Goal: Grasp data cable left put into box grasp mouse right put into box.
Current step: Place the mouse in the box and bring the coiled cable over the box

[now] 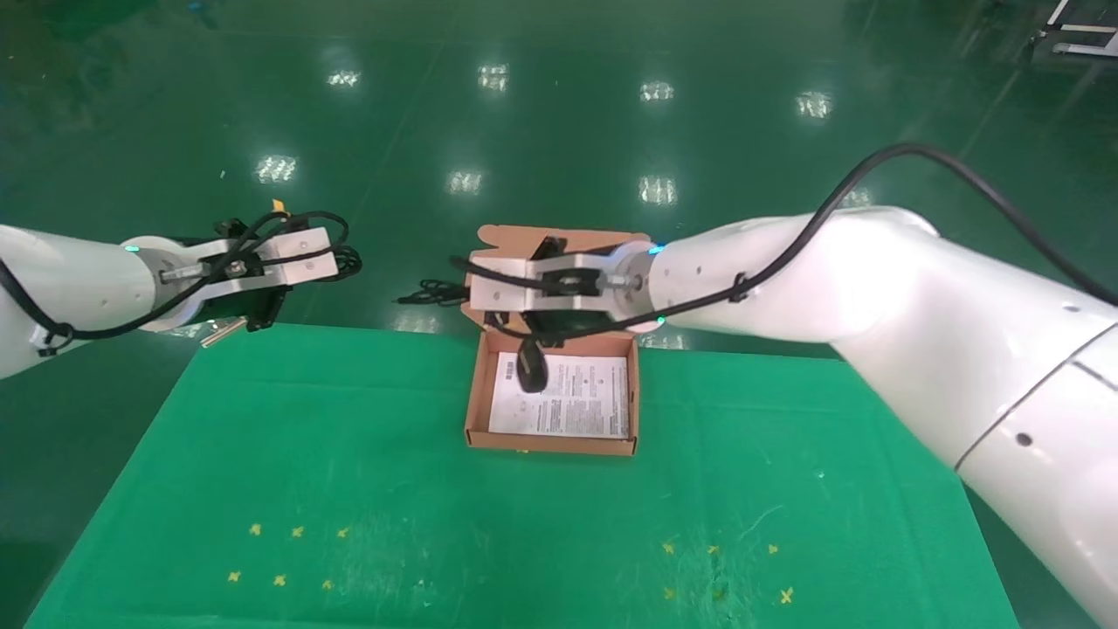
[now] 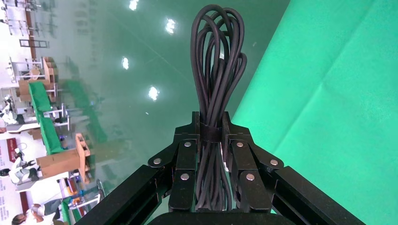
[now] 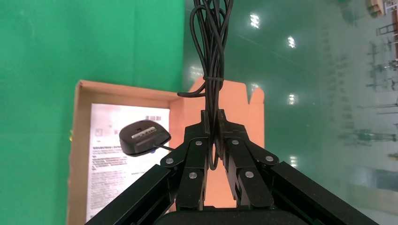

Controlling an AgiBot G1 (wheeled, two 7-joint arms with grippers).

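Observation:
The robot's right gripper will release the mouse on the white leaflet [image 1: 545, 420] [image 3: 103, 155] by the near side of the brown box.
My left gripper [image 1: 336, 253] hovers over the table's far left edge, shut on the data cable [image 1: 342, 238], a black bundle of loops. In the left wrist view the cable [image 2: 218, 56] sticks out past the closed gripper [image 2: 210, 117]. My right gripper [image 1: 467, 290] is above the far end of the brown box [image 1: 476, 393], shut on the mouse's thin cord [image 3: 211, 47]. The black mouse [image 1: 531, 367] dangles from that cord over the white leaflet [image 1: 576, 397] in the box. The right wrist view shows this gripper [image 3: 212, 115], the mouse [image 3: 143, 137], the box [image 3: 82, 101] and its open flap [image 3: 234, 105].
The box lies open at the far middle of a green cloth-covered table [image 1: 349, 454]. Small yellow cross marks [image 1: 297, 531] are stuck on the near part of the cloth. Glossy green floor [image 1: 559, 131] lies beyond the table's far edge.

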